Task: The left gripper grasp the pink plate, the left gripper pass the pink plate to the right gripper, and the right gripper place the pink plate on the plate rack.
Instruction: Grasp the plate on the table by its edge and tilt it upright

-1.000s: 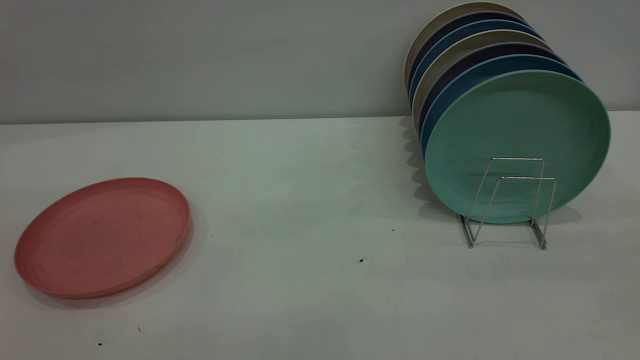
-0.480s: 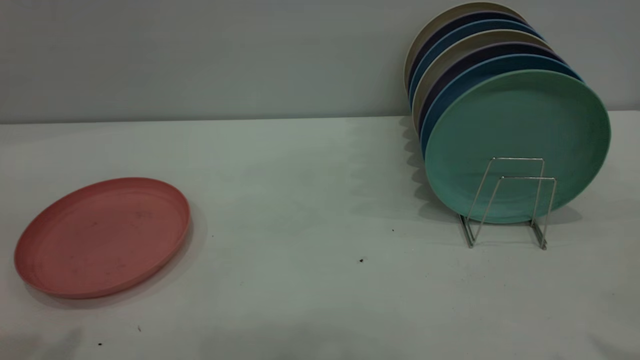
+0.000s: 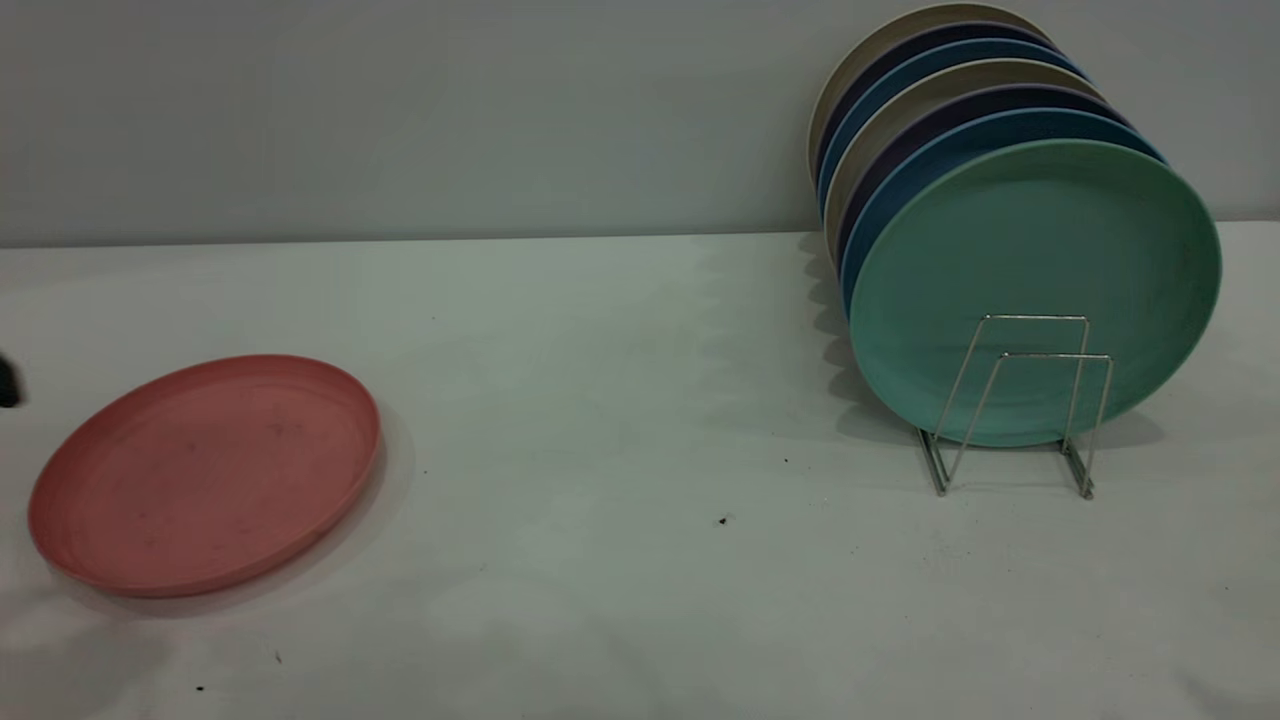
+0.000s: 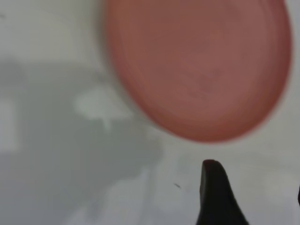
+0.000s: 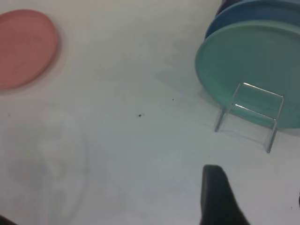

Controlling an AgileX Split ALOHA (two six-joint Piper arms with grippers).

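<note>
The robot's left gripper needs to close on the pink plate's near rim [image 3: 60,563] [image 4: 157,122], at the side that faces away from the plate rack.
The pink plate [image 3: 205,475] lies flat on the white table at the left. In the left wrist view the pink plate [image 4: 201,65] fills much of the picture. My left gripper [image 4: 253,180] hovers open just short of its rim, with only bare table between the fingers. A black bit of the left arm [image 3: 6,382] shows at the exterior view's left edge. The plate rack [image 3: 1020,400] stands at the right, its two front wire loops holding nothing. My right gripper [image 5: 253,185] is open above the table, off from the rack [image 5: 251,110] and far from the pink plate [image 5: 23,47].
Several plates stand on edge in the rack's rear slots, with a mint-green plate [image 3: 1035,290] foremost and blue, dark and beige ones behind it. A grey wall [image 3: 400,110] closes the table's far side. Small dark specks [image 3: 722,520] dot the table's middle.
A black part of the left arm has come into the exterior view at its left edge. Shadows near the table's front have shifted. The pink plate and the rack have not moved.
</note>
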